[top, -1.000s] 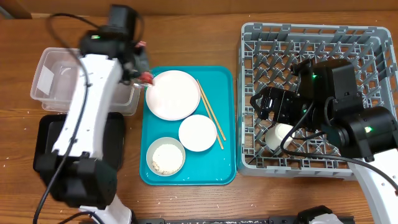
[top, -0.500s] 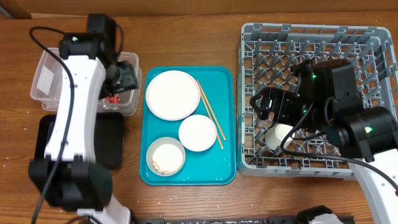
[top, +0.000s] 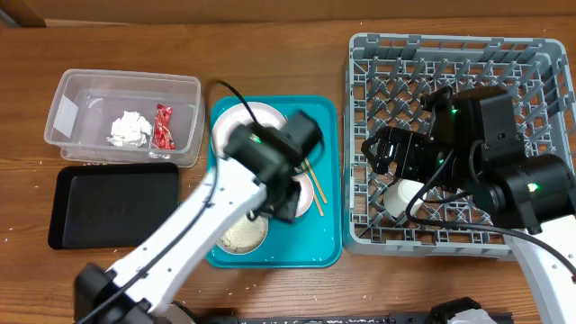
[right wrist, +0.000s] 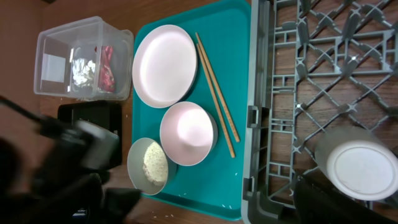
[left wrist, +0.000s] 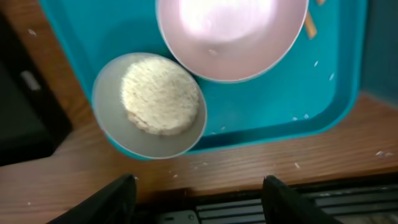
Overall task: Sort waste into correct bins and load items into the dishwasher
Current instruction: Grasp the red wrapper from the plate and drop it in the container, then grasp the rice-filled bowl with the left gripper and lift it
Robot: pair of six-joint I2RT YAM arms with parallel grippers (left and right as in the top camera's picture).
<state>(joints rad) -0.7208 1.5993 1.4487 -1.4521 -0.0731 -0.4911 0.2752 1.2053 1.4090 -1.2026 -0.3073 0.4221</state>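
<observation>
I will move my left gripper to the rice bowl next and close it on the bowl's rim (top: 264, 244) (left wrist: 195, 138), on the side that faces the grey dish rack.
The clear tub (top: 126, 117) holds the white tissue wad (top: 129, 128) and the red wrapper (top: 163, 126). My left gripper (top: 286, 191) hovers over the teal tray (top: 319, 243), open and holding nothing, and hides the white bowl from overhead. In its wrist view the left gripper (left wrist: 202, 202) is above the table's front edge, with the rice bowl (left wrist: 149, 106) and white bowl (left wrist: 230, 31) ahead. The plate (right wrist: 165, 65) and chopsticks (right wrist: 214, 93) lie on the tray. My right gripper (top: 376, 153) hangs open over the grey dish rack (top: 450, 54), beside a white cup (top: 407, 193).
A flat black tray (top: 112, 205) lies in front of the tub. Loose rice grains (left wrist: 298, 117) dot the teal tray's near corner and the wood beside it. The left arm (top: 180, 243) stretches diagonally across the tray's front left.
My left arm swung from the clear tub across to the teal tray, leaving the red wrapper in the tub with its jaws now apart. The right arm has stayed still.
</observation>
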